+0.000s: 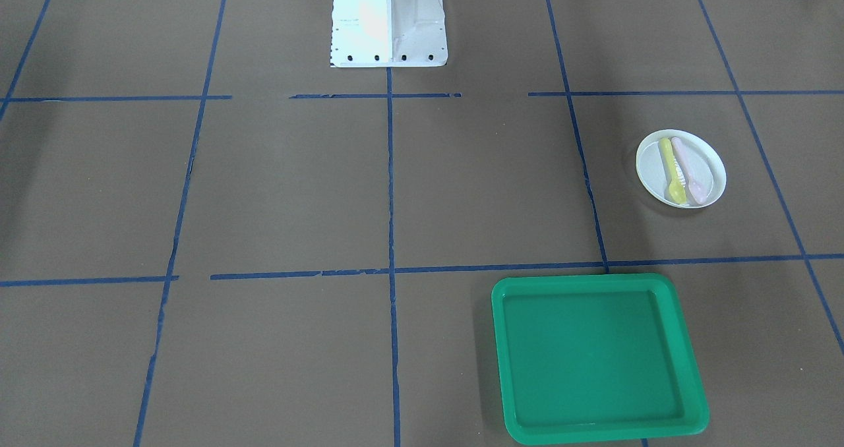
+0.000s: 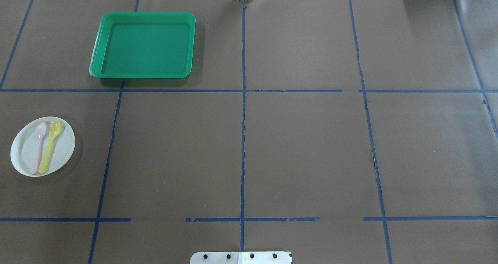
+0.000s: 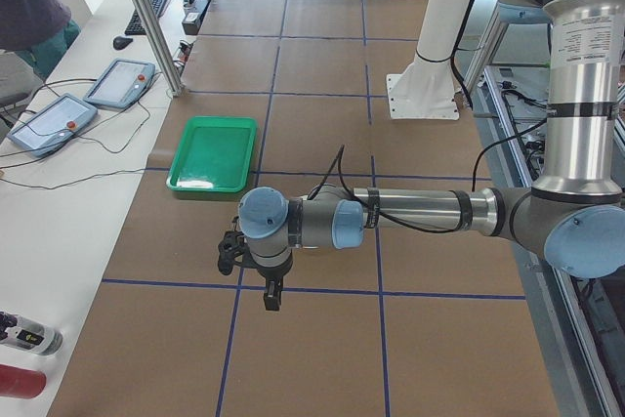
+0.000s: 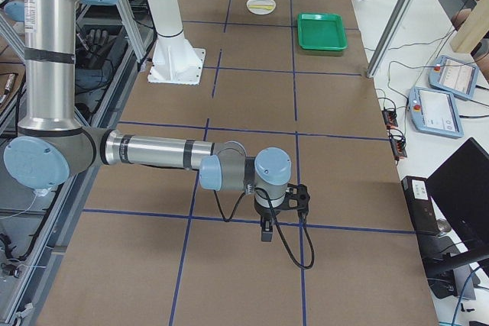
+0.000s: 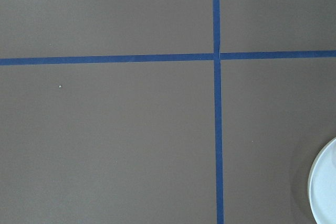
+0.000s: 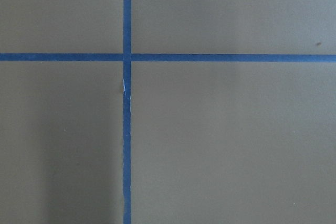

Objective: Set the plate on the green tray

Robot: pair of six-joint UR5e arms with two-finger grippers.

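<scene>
I should move my left gripper to the small white plate next and grab the plate's rim (image 1: 724,178) (image 5: 310,190) next to the pink spoon, away from the yellow spoon.
The small white plate (image 2: 58,155) lies on the brown table at the overhead view's left edge, with a pink spoon (image 2: 39,147) and a yellow spoon (image 2: 50,146) on it. It also shows in the front view (image 1: 713,170) and the right side view (image 4: 263,4), and its rim shows in the left wrist view (image 5: 325,192). The green tray (image 2: 143,45) lies empty beyond it, apart from the plate; it also shows in the front view (image 1: 597,358). My left gripper (image 3: 271,296) and right gripper (image 4: 266,233) show only in side views, above bare table. I cannot tell whether they are open or shut.
The white robot base (image 1: 388,22) stands at the table's middle edge. Blue tape lines grid the brown table cover. Teach pendants (image 3: 117,82) and cables lie on the white bench beyond the tray side. A metal post (image 3: 146,17) stands near the tray.
</scene>
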